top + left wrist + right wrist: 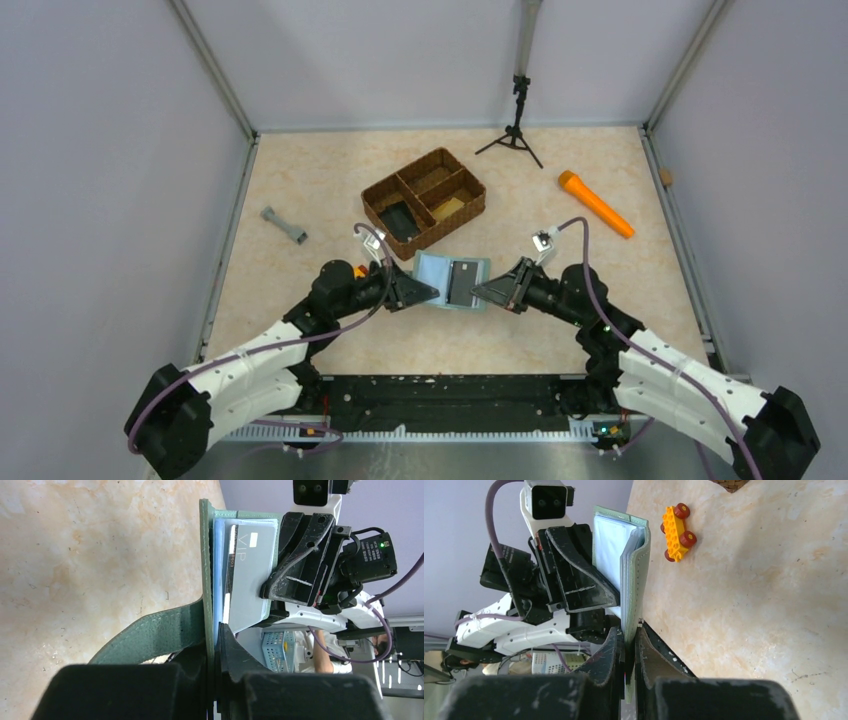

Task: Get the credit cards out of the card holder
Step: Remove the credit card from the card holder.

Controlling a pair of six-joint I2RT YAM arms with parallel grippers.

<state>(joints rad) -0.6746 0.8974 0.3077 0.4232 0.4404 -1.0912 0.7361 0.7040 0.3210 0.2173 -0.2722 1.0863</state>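
The left gripper pinches the green cover beside the VIP card, so it should open and grab the card's striped edge [230, 572] to pull the card out.
The grey-green card holder [433, 279] lies open and lifted off the table between my two grippers. My left gripper [428, 292] is shut on its left edge; in the left wrist view [216, 639] the jaws pinch the green cover [206, 570], with the tab strap [155, 632] hanging left. A grey credit card [231, 565] marked VIP [252, 575], with a black strip, sits in its pocket; it shows from above [462, 283]. My right gripper [483, 292] is shut on the holder's right edge [634, 580], seen up close in the right wrist view [630, 639].
A brown three-part basket [470, 186] stands behind the holder, with a black block [400, 220] and a yellowish piece [448, 207] inside. An orange cylinder [595, 203] lies right, a grey dumbbell part [284, 225] left, a small tripod [515, 125] at the back. A yellow toy car [678, 532] lies on the table.
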